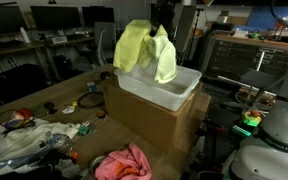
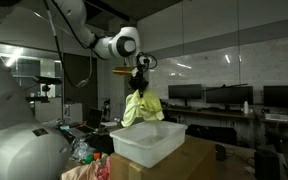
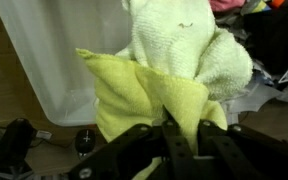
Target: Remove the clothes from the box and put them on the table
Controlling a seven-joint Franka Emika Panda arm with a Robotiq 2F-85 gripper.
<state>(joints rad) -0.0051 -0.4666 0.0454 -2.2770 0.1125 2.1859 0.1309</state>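
The pink cloth (image 1: 135, 163) is in front of the cardboard carton. My gripper will let go of the yellow cloth over it. The yellow cloth hangs above the white box now.
A yellow cloth (image 1: 144, 52) hangs from my gripper (image 1: 160, 30) above the white plastic box (image 1: 162, 88). In an exterior view the cloth (image 2: 141, 108) dangles over the box (image 2: 149, 140) below my gripper (image 2: 139, 80). In the wrist view my gripper (image 3: 172, 135) is shut on a fold of the yellow cloth (image 3: 174, 80), with the box's white inside (image 3: 54, 60) behind it. A pink cloth (image 1: 124, 162) lies on the table in front of the cardboard carton.
The white box stands on a large cardboard carton (image 1: 149, 118) on the table. Cluttered items, bags and tools lie on the table (image 1: 39, 135). Desks with monitors (image 2: 209, 97) stand behind. Other robot parts (image 1: 274, 135) are near the edge.
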